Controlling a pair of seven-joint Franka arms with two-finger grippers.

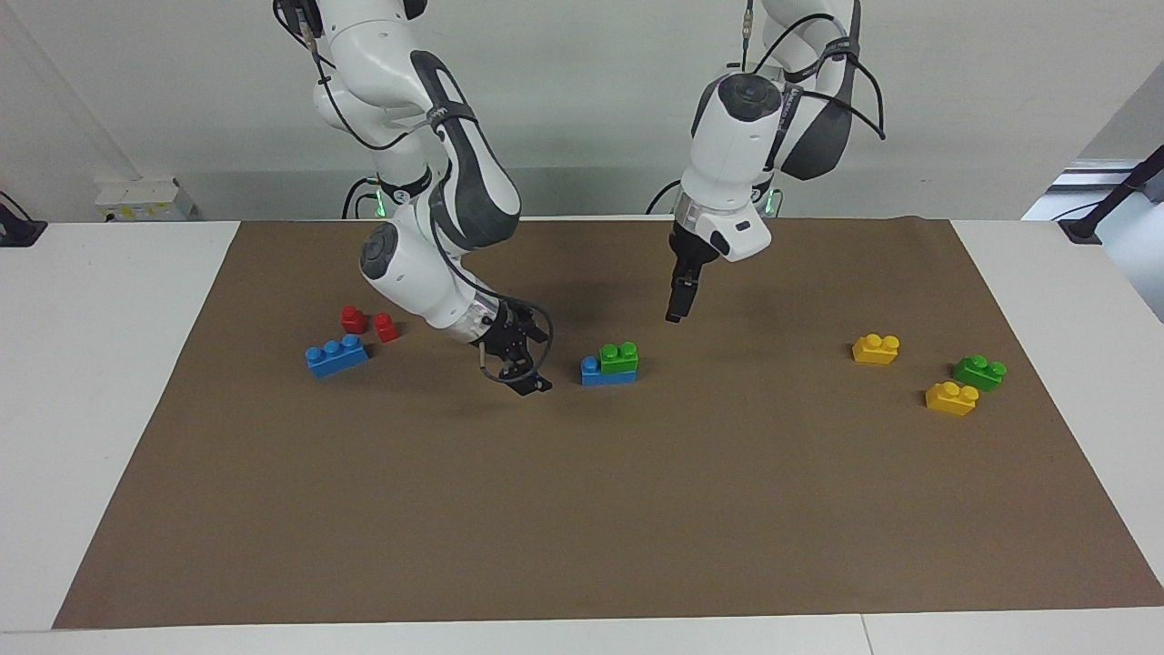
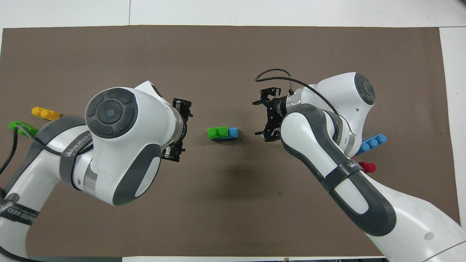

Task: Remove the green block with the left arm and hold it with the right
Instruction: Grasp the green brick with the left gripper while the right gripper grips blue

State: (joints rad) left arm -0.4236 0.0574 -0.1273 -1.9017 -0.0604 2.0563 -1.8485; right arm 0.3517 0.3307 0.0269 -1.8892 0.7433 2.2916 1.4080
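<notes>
Next, I close my left gripper on the outer end (image 2: 212, 133) of the green block, away from the bare stud of the blue brick under it.
The green block (image 1: 619, 357) (image 2: 217, 132), a two-stud brick, sits on one end of a blue brick (image 1: 596, 374) (image 2: 233, 132) in the middle of the brown mat. My left gripper (image 1: 676, 314) (image 2: 181, 129) points down and hangs above the mat beside the stack, toward the left arm's end, not touching it. My right gripper (image 1: 532, 382) (image 2: 259, 118), with a silver wrist ring and looped cable, is tilted low over the mat beside the stack toward the right arm's end. Its fingers are open and empty, a short gap from the blue brick.
A blue three-stud brick (image 1: 336, 356) (image 2: 372, 142) and two red bricks (image 1: 354, 318) (image 1: 386, 327) lie toward the right arm's end. Two yellow bricks (image 1: 876, 348) (image 1: 951, 398) and a second green brick (image 1: 979, 372) (image 2: 20, 126) lie toward the left arm's end.
</notes>
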